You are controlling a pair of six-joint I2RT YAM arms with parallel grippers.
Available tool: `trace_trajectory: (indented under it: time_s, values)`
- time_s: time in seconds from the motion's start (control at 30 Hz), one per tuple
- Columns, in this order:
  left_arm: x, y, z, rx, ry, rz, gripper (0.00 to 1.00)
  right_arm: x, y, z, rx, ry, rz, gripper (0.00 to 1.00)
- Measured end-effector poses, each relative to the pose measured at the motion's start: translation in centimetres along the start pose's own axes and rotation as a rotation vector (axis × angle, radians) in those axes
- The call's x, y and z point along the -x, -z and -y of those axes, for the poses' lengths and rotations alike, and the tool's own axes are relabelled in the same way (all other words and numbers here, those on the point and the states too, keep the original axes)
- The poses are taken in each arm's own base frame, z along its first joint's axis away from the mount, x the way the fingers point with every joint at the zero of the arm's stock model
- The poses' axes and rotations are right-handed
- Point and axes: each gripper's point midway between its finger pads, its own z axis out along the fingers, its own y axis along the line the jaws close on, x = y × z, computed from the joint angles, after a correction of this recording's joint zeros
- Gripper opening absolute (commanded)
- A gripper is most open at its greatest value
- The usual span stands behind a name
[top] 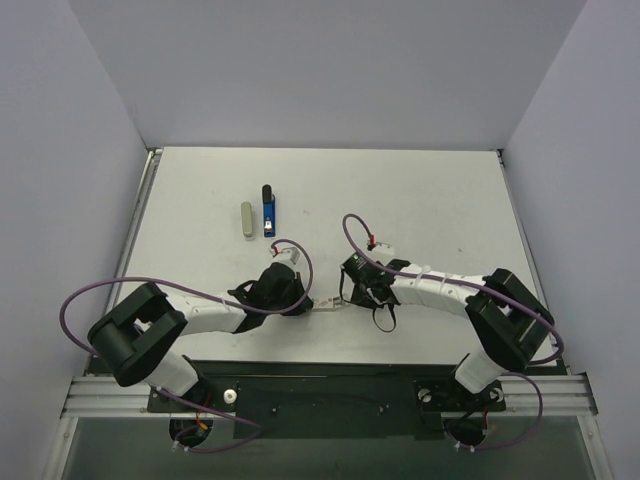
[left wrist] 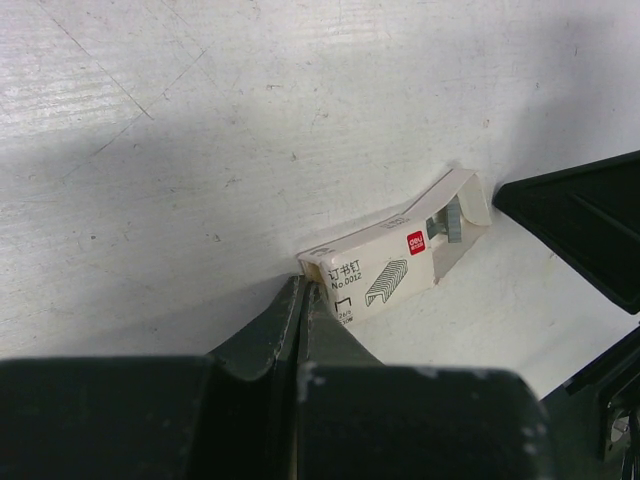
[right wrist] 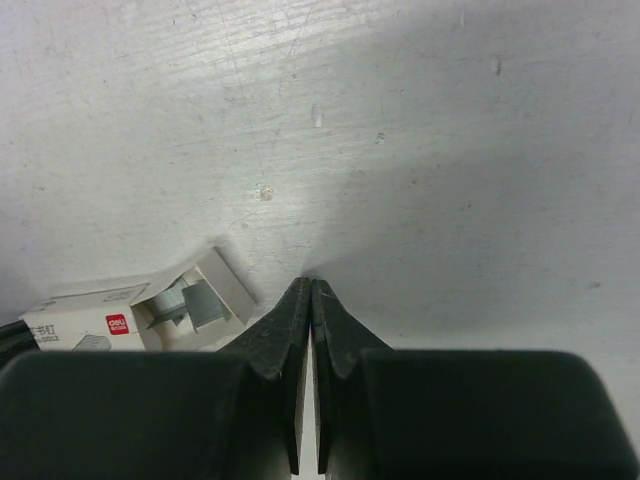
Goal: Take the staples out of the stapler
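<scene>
The staple box's tray sticks out crooked beside the robot's closed right gripper, so next the right gripper opens and pinches the tray's end [right wrist: 229,284].
The blue stapler [top: 268,212] lies closed at the back of the table, far from both grippers; its inside is hidden. Between the grippers lies a small white staple box [left wrist: 385,270] [right wrist: 90,318] [top: 329,303] with its end flap open. Grey strips of staples [left wrist: 452,218] [right wrist: 195,303] show inside it. My left gripper [left wrist: 300,285] [top: 312,302] is shut, its tips against the box's closed end, holding nothing. Just right of the box's open end, my right gripper [right wrist: 310,285] [top: 346,296] is shut and empty, tips on the table.
A pale grey-white short bar [top: 247,220] lies just left of the stapler. White walls enclose the table on three sides. The right gripper's dark finger [left wrist: 590,225] shows at the right edge of the left wrist view.
</scene>
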Motion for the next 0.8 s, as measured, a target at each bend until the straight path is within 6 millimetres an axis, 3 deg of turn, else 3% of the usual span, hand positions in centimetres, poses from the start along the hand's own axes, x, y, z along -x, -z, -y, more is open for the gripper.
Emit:
trace_trajectory:
  time_s: [0.1,0.23,0.53,0.8]
  values:
    - [0.0,0.0,-0.1,0.003,0.000,-0.001,0.00,0.0,0.1,0.6,-0.012,0.046,0.001,0.18]
    - [-0.1,0.4,-0.4,0.017,-0.003,0.001,0.00,-0.1,0.4,1.4,-0.014,0.114,0.005,0.28]
    - [-0.2,0.9,-1.0,0.035,-0.003,0.001,0.00,0.2,1.3,1.6,0.035,0.276,0.018,0.29]
    - [-0.2,0.9,-1.1,0.037,-0.004,0.001,0.00,1.6,2.1,-0.7,0.118,0.365,0.049,0.28]
